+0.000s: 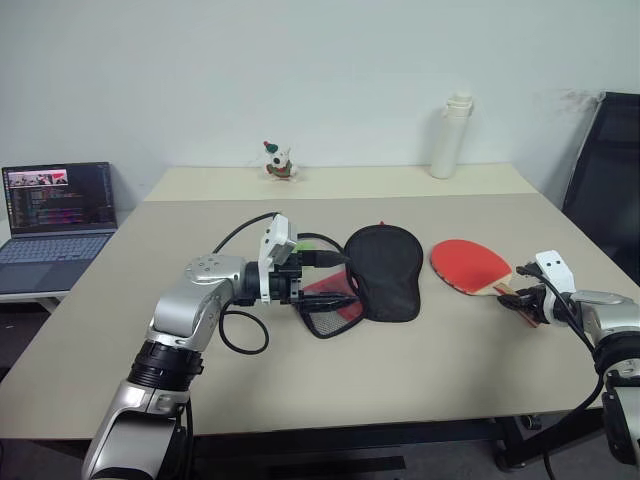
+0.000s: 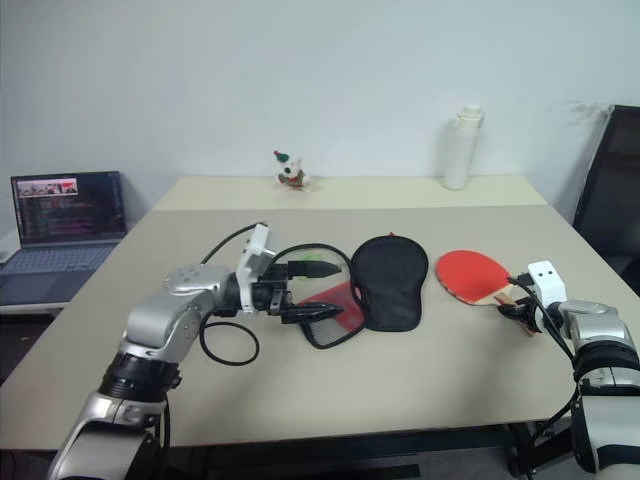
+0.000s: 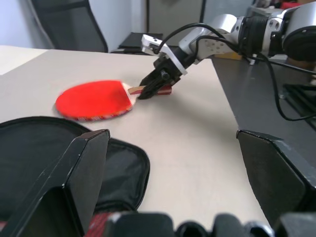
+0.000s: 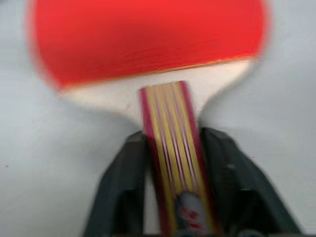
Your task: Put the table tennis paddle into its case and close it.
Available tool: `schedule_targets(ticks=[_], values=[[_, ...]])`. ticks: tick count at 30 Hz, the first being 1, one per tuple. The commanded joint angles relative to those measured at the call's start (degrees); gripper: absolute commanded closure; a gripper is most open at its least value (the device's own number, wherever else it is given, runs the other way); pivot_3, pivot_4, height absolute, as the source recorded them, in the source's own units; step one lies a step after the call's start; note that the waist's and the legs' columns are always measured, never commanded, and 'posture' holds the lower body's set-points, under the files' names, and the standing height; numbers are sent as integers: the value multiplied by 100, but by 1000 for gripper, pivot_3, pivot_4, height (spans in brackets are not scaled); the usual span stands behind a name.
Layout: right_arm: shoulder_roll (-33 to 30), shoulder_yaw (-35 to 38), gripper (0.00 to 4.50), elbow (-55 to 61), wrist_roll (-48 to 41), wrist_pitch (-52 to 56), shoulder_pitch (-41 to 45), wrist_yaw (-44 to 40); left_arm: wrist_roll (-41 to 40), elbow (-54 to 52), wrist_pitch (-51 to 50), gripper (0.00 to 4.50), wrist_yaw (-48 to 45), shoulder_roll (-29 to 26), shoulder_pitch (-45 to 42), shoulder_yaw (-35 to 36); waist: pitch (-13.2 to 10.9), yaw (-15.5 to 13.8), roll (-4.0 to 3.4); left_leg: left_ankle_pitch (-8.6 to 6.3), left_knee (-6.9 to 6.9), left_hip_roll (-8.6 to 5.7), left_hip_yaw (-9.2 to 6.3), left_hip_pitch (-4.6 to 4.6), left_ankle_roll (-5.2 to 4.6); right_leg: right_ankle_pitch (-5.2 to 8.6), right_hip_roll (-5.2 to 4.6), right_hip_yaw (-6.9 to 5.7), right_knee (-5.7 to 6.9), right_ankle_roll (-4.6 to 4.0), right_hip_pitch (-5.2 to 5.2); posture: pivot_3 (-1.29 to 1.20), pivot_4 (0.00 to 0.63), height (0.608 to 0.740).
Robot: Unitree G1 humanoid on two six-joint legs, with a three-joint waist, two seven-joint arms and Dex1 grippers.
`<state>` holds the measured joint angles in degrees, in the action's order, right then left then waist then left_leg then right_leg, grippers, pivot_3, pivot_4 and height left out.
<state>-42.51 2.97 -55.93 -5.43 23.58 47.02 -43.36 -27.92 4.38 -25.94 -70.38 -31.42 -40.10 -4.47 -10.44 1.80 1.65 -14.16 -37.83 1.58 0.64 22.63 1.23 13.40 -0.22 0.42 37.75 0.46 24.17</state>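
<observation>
I should use my right gripper to place the table tennis paddle inside the black half of the open case (image 1: 386, 257).
The table tennis paddle (image 1: 468, 265) lies red face up on the table, right of centre, its handle pointing toward my right arm. My right gripper (image 1: 517, 300) is shut on that handle; the right wrist view shows a finger (image 4: 123, 192) pressed against each side of the striped handle (image 4: 173, 163). The case (image 1: 383, 270) lies in the middle of the table, black side up, and its red and mesh flap (image 1: 330, 305) is spread open toward my left arm. My left gripper (image 1: 330, 282) hovers over that flap, pointing toward the paddle, open and holding nothing.
A white bottle (image 1: 452, 138) and a small figurine (image 1: 277, 160) stand at the table's far edge. An open laptop (image 1: 55, 215) sits on a side surface to the left. A black chair (image 1: 610, 180) stands beyond the right edge.
</observation>
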Motion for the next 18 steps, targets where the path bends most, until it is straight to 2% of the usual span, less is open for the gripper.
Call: schedule_targets(ticks=[1, 5, 9, 13, 14, 18], values=[[-245, 345, 3433, 463, -104, 315, -46, 289, -108, -363, -36, 0, 116, -132, 114, 245, 0, -2, 0, 0, 0, -1, 0, 1, 0, 0, 0, 0, 0, 0, 0, 0, 150, 740], [-361, 725, 3433, 1688, -283, 1014, -492, 622, -226, -660, -174, 0, 345, -164, 395, 407, -8, -39, -14, 0, 2, 3, -4, 13, 0, 0, -5, -2, -2, 0, 9, 0, 150, 740], [-9, 1208, 3433, 3941, -699, 2329, -872, 1228, -284, -972, -285, 0, 522, -239, 726, 539, -13, -8, -22, -1, 2, 7, -6, 25, -1, 0, -9, 7, 0, 1, 24, 0, 150, 740], [877, 1509, 3433, 5776, -1029, 3565, -918, 2104, -299, -1149, -303, 0, 583, -352, 964, 645, -15, 84, -25, -2, 5, 10, -2, 9, -1, 0, 7, 35, 17, 2, 26, 0, 150, 740], [1272, 1502, 3433, 6157, -1065, 3811, -917, 2382, -286, -1148, -279, 0, 586, -389, 1006, 670, -15, 86, -25, -2, 6, 14, -7, 7, -1, 0, 14, 35, 24, 2, 25, 0, 150, 740], [2717, 1327, 3433, 6799, -1054, 4168, -818, 3356, -243, -1149, -222, 0, 548, -521, 1117, 687, -15, 84, -25, -1, 11, 17, -14, -10, -1, 0, 20, 24, 30, 1, 24, 0, 150, 740]])
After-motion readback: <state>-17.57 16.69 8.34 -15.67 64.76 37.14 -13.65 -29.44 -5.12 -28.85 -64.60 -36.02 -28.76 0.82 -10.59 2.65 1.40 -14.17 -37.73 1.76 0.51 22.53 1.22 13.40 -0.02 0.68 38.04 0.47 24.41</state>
